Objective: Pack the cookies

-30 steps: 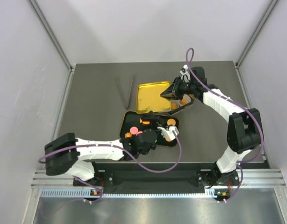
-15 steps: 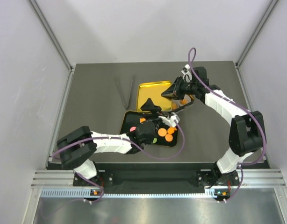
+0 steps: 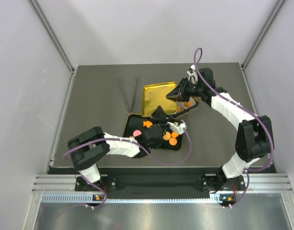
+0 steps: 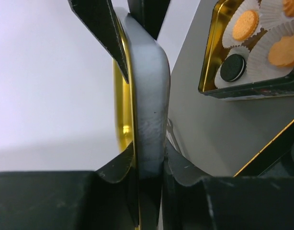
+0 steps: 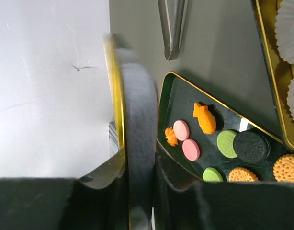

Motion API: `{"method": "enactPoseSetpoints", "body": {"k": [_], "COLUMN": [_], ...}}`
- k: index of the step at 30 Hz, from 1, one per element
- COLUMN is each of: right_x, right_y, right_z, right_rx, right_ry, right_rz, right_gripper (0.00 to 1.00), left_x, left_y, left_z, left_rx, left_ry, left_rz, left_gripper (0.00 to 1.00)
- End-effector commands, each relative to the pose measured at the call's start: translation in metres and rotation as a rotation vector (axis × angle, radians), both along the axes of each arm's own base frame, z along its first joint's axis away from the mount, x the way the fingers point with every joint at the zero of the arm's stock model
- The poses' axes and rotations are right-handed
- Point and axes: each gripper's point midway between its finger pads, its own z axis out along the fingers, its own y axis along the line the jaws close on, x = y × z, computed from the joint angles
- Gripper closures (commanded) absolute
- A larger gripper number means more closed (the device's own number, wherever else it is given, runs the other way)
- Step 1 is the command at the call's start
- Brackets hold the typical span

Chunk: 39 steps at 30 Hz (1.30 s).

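Observation:
The robot's left gripper should release the gold lid, now held up in the air, on top of the gold tin [image 3: 182,96] [image 4: 259,43] with the white paper cups.
Loose cookies [image 3: 172,139] in orange, pink and green lie in a black tray [image 3: 131,120] near the table's front. The right wrist view shows them too, cookies [image 5: 181,130] on the tray [image 5: 185,103]. Behind the tray is a gold lid [image 3: 154,96]. My left gripper [image 3: 159,113] is shut on the lid's near rim, with the lid [image 4: 147,96] held roughly flat, gold inside up, between the jaws of the left gripper [image 4: 148,158]. My right gripper [image 3: 176,94] is shut on the lid's right rim, and its wrist view shows the right gripper [image 5: 140,160] clamping the lid [image 5: 137,110].
A gold tin [image 4: 208,62] with white paper cups [image 4: 274,48] holding cookies sits under the right arm, seen from above as the tin [image 3: 190,106]. Metal tongs [image 3: 128,93] lie at the back left of the lid. Walls close the table on three sides.
My left arm has swung from over the black tray back to the lid's near edge, and its jaws have closed on the rim. The right gripper has kept its place on the lid.

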Motion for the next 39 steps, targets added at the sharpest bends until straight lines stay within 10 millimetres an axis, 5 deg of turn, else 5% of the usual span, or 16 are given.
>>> {"method": "enactPoseSetpoints", "body": {"k": [1, 10, 13, 19, 25, 32, 38, 39], "right_x": [-0.009, -0.002, 0.004, 0.015, 0.012, 0.012, 0.033, 0.039], "right_y": [-0.003, -0.009, -0.018, -0.047, -0.084, -0.15, -0.182, -0.186], "right_z": [0.016, 0.025, 0.043, 0.073, 0.107, 0.131, 0.112, 0.107], "right_rx": [0.006, -0.005, -0.025, -0.059, -0.071, -0.059, -0.127, -0.148], "right_ry": [-0.062, -0.12, -0.202, -0.313, -0.408, -0.442, -0.425, -0.419], "right_rz": [0.03, 0.025, 0.003, -0.104, -0.228, -0.404, -0.503, -0.517], "right_gripper": [0.78, 0.52, 0.26, 0.0, 0.0, 0.0, 0.0, 0.0], "left_x": [0.009, 0.009, 0.009, 0.013, 0.026, 0.042, 0.064, 0.068], "left_y": [-0.002, -0.02, -0.026, -0.04, -0.048, -0.055, -0.056, -0.057], "left_z": [0.068, 0.065, 0.057, 0.05, 0.049, 0.051, 0.071, 0.086], "left_rx": [-0.259, -0.315, -0.313, -0.329, -0.371, -0.469, -0.696, -0.761], "left_ry": [-0.105, -0.015, 0.046, 0.129, 0.206, 0.365, 0.543, 0.562], "left_rz": [0.024, -0.037, -0.053, -0.078, -0.073, -0.05, -0.035, -0.054], "left_gripper": [1.0, 1.0, 1.0, 1.0, 1.0, 1.0, 1.0, 1.0]}}
